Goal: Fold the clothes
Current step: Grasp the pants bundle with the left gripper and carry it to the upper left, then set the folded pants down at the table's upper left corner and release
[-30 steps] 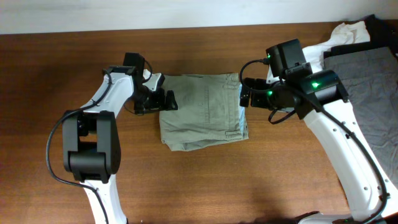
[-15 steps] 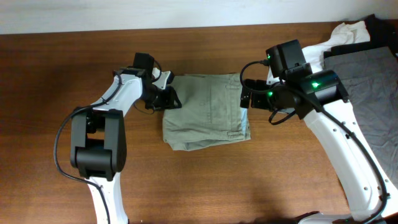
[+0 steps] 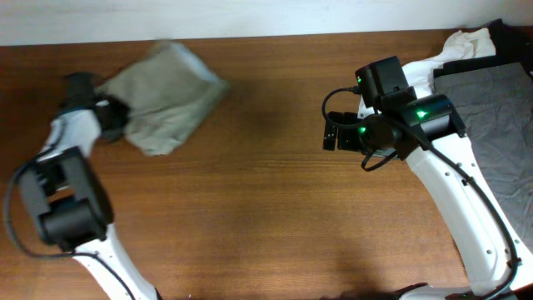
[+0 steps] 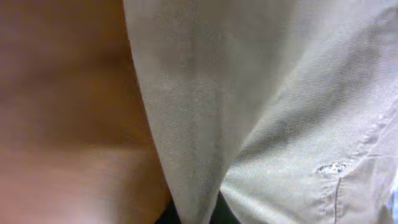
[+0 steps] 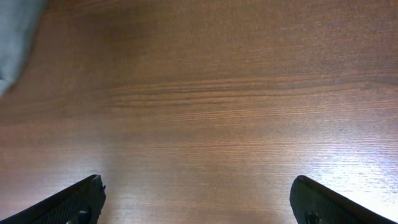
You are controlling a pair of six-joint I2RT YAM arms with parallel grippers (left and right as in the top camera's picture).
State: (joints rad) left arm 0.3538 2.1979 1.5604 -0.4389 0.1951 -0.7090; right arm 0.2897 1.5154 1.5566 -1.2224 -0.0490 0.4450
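Observation:
The robot's left gripper should set the folded khaki shorts down in the wooden table's back corner (image 3: 93, 82), against the table's back edge.
The folded khaki shorts (image 3: 166, 96) of the clothes are at the far left back of the table, blurred. My left gripper (image 3: 113, 122) is shut on their left edge. In the left wrist view the khaki cloth (image 4: 280, 112) fills most of the picture, and a fold of it runs down into my left gripper (image 4: 193, 214), whose dark fingers barely show. My right gripper (image 3: 334, 133) hangs open over bare wood right of centre. In the right wrist view my right gripper (image 5: 198, 183) has nothing between its fingers, and a corner of the shorts (image 5: 12, 37) shows at top left.
More clothes lie piled at the table's right end: a white garment (image 3: 463, 43), a grey one (image 3: 491, 104) and a black one (image 3: 510, 33). The brown wooden table (image 3: 250, 217) spreads between the two arms.
My left gripper has shut on the shorts' left edge and swung far left, carrying the folded shorts from the table's centre to the back left. The right arm has stayed put, open.

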